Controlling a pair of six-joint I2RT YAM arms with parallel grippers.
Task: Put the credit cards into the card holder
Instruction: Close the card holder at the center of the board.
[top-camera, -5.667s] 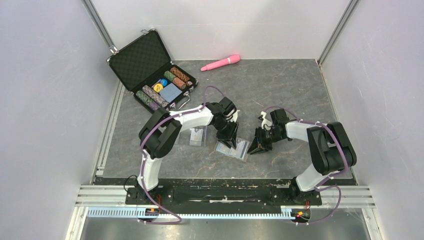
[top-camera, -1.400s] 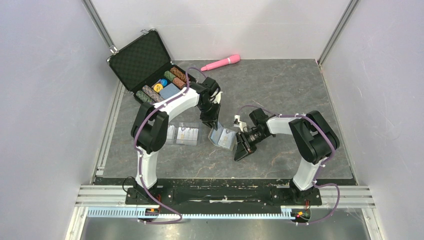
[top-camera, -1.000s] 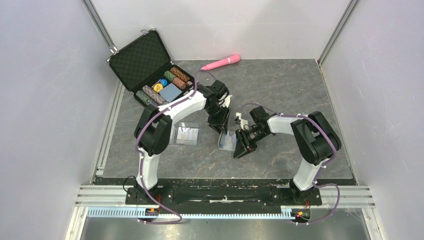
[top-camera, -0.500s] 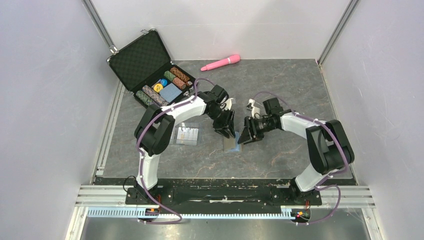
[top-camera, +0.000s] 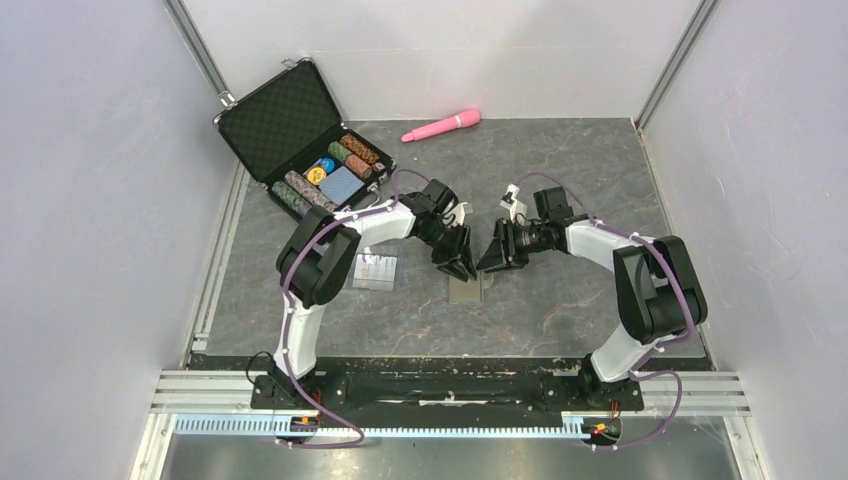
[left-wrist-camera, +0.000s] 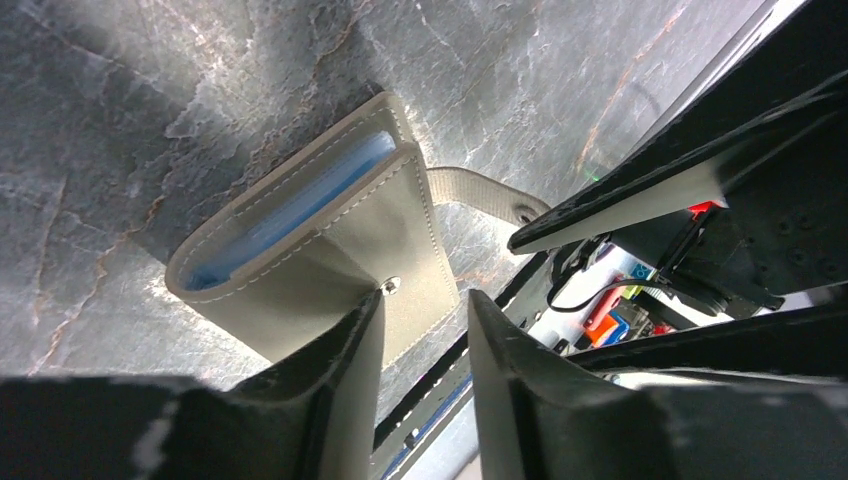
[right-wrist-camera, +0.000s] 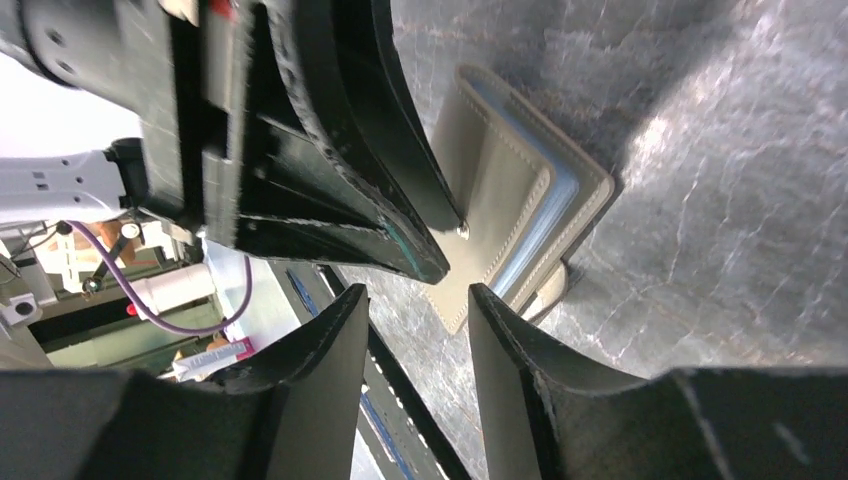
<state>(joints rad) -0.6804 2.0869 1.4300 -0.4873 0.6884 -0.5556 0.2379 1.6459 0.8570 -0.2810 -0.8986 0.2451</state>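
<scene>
My left gripper should take the tab's end (left-wrist-camera: 527, 212) and draw it over to the snap stud, because the snap tab sticks out away from the stud.
The khaki card holder (top-camera: 467, 290) lies folded on the table between my two grippers, with its light-blue lining (left-wrist-camera: 290, 208) showing at the edge and its snap tab (left-wrist-camera: 478, 193) sticking out. My left gripper (top-camera: 459, 264) is open just above it, and one finger (left-wrist-camera: 340, 370) rests by the snap stud on the flap. My right gripper (top-camera: 493, 258) is open beside the holder (right-wrist-camera: 515, 205), a little apart from it, with nothing between its fingers. The pale credit cards (top-camera: 375, 270) lie flat on the table to the left of the holder, beside the left arm.
An open black case (top-camera: 300, 140) with poker chips and a blue deck stands at the back left. A pink handle-shaped object (top-camera: 441, 125) lies at the back centre. White walls close in both sides, and the black rail (top-camera: 440, 385) runs along the near edge.
The right gripper has drawn back up and toward the back, off the card holder, which now lies on the table. The left gripper has shifted right and down onto its flap.
</scene>
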